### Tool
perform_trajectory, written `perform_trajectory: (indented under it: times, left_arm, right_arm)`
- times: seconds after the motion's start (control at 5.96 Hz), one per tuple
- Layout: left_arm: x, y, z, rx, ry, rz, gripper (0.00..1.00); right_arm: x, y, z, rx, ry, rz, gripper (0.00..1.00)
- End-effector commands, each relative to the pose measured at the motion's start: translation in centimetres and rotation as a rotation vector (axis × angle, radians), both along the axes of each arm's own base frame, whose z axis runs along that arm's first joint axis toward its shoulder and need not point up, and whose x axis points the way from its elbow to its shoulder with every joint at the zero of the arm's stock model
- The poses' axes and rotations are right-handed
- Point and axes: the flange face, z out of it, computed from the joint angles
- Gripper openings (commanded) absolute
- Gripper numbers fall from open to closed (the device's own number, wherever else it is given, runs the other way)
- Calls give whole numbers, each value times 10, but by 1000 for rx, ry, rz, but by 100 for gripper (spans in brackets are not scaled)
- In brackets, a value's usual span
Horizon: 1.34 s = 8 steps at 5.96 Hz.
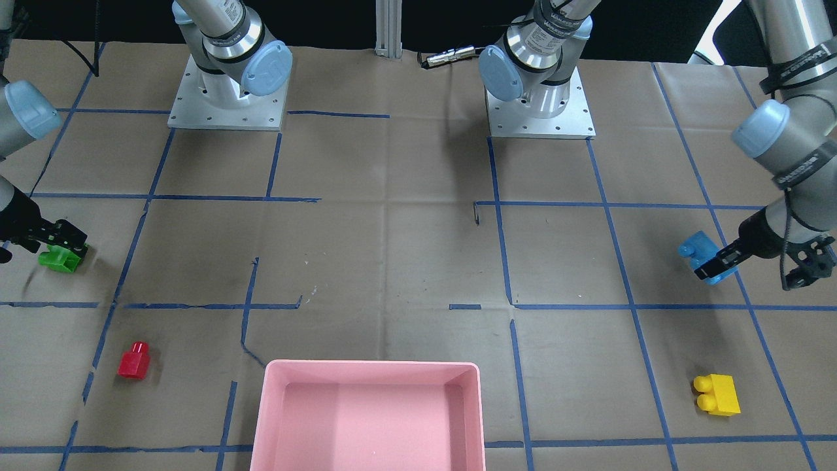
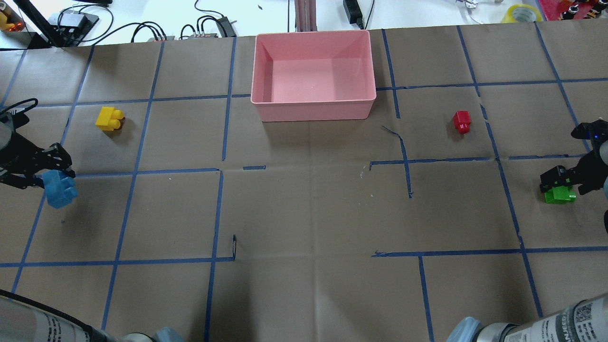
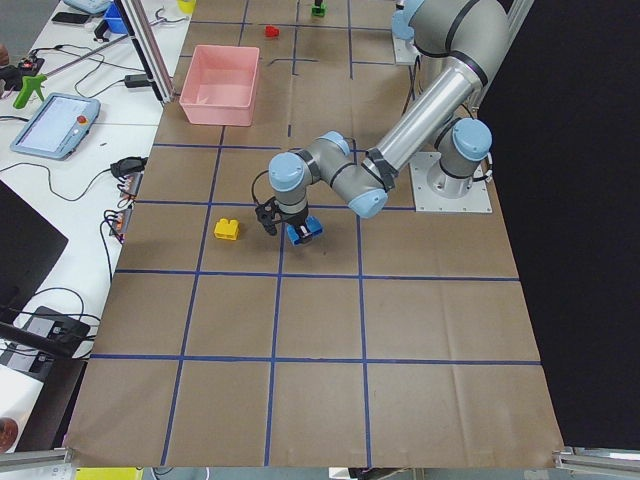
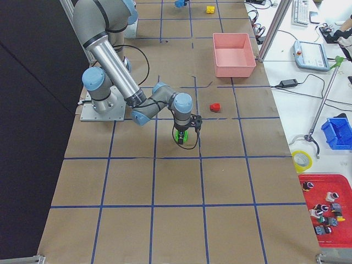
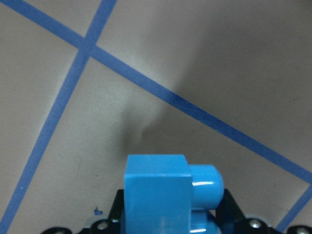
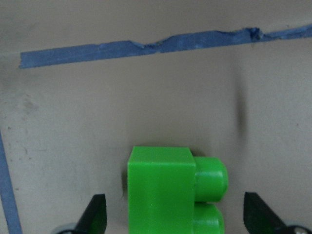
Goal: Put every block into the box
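The robot's left gripper will release the light-blue block, now held just above the paper, inside the pink box (image 1: 431,424), near the side of the box that faces the yellow block.
My left gripper (image 2: 50,175) is shut on the light-blue block (image 2: 59,189) at the table's left edge, and the left wrist view (image 5: 156,195) shows it held just above the paper. My right gripper (image 2: 560,179) is open, and its fingers (image 6: 95,217) stand on either side of the green block (image 6: 165,190), which rests on the table at the right edge (image 1: 60,258). The yellow block (image 2: 109,118) lies on the left side of the table. The red block (image 2: 461,121) lies to the right of the pink box (image 2: 313,110). The box holds no blocks.
Brown paper with blue tape lines covers the table. The two arm bases (image 1: 225,98) stand at the robot's side. Cables and small devices (image 2: 156,31) lie beyond the far edge behind the box.
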Motion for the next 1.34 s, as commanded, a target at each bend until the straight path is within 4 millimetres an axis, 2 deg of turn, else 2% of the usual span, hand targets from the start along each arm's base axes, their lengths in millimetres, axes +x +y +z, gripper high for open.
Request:
perform_trajectory:
  times: [0.0, 0.17, 0.34, 0.5, 0.67, 0.84, 1.01, 1.18]
  left_arm:
    - [-11, -42, 105, -29, -21, -58, 13]
    - [-38, -64, 135, -76, -48, -113, 13]
    - [-91, -88, 153, -114, -59, -188, 13]
    - [-158, -114, 167, -150, -67, -264, 13]
    - [-233, -142, 168, -168, -59, -298, 13]
    - [-302, -167, 168, -196, -36, -345, 13]
    - [-360, -186, 170, -216, 24, -373, 14]
    - [-404, -201, 164, -208, 59, -411, 13]
  right_arm:
    - [0, 0, -1, 1, -3, 13, 98]
    - [0, 0, 1, 1, 1, 44, 67]
    - [-1, 0, 1, 2, 3, 47, 43]
    - [-1, 1, 1, 4, 3, 47, 16]
    - [-2, 0, 9, -3, 15, 48, 9]
    - [-4, 1, 31, 11, 40, 50, 7]
    - [-8, -4, 71, 4, 49, 51, 7]
    - [-16, -16, 116, -43, 88, 67, 7]
